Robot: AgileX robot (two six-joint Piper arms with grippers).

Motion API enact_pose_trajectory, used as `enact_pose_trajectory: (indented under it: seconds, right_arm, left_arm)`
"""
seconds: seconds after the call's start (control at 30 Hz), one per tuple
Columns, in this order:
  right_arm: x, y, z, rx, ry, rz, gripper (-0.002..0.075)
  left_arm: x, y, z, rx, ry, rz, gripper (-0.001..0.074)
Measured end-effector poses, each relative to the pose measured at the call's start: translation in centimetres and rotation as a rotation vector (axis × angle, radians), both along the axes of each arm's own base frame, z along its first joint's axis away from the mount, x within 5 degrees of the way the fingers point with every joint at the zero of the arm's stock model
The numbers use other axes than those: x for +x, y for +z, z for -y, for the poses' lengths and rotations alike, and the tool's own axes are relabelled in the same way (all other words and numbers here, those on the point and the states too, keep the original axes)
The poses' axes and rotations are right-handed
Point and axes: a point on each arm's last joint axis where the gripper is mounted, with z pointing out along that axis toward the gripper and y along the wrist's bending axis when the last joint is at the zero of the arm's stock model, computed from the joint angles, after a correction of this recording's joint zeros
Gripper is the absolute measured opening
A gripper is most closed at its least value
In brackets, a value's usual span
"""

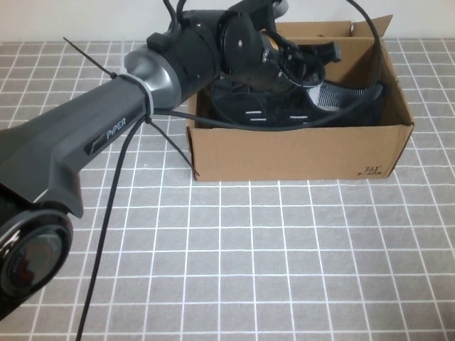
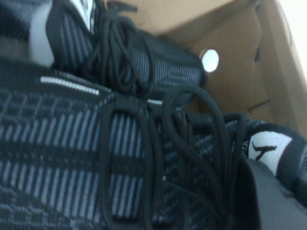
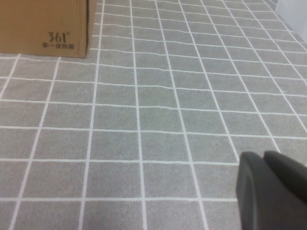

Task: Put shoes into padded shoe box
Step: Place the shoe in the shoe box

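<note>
The robot's left gripper will release the near shoe on the bottom of the box, between the box's front side point(image 1: 288, 116) and the other shoe.
The brown cardboard shoe box point(image 1: 298, 153) stands at the back of the table, its dark logo point(image 1: 373, 170) at the front right corner. Both black knit sneakers lie inside it: one in front point(image 1: 259, 114) and one behind point(image 1: 348, 96). My left gripper point(image 1: 306, 64) reaches down into the box and is shut on the near shoe point(image 2: 72, 158) at its lace area. One finger point(image 2: 280, 203) shows beside the tongue label. The other shoe point(image 2: 158, 67) lies behind, against the box wall point(image 2: 230, 81). My right gripper point(image 3: 273, 184) is shut and empty above the tiles.
The grey tiled table point(image 1: 284, 263) spreads in front of the box. The left arm point(image 1: 106, 135) and its cables point(image 1: 114, 192) cross the left side. The box's logo corner point(image 3: 43, 24) shows in the right wrist view, far from the right gripper.
</note>
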Motion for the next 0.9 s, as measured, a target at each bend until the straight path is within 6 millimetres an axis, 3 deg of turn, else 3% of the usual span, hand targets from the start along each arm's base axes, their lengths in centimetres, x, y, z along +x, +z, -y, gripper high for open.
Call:
enact_pose_trajectory:
  seconds: [0.37, 0.9]
  right_arm:
    - [0.0, 0.0, 0.0, 0.0, 0.0, 0.0, -0.0006]
    - [0.0, 0.0, 0.0, 0.0, 0.0, 0.0, -0.0006]
  left_arm:
    - [-0.3, 0.5, 0.9, -0.128, 0.025, -0.024, 0.0]
    - [-0.7, 0.3, 1.2, -0.095, -0.005, -0.029, 0.0]
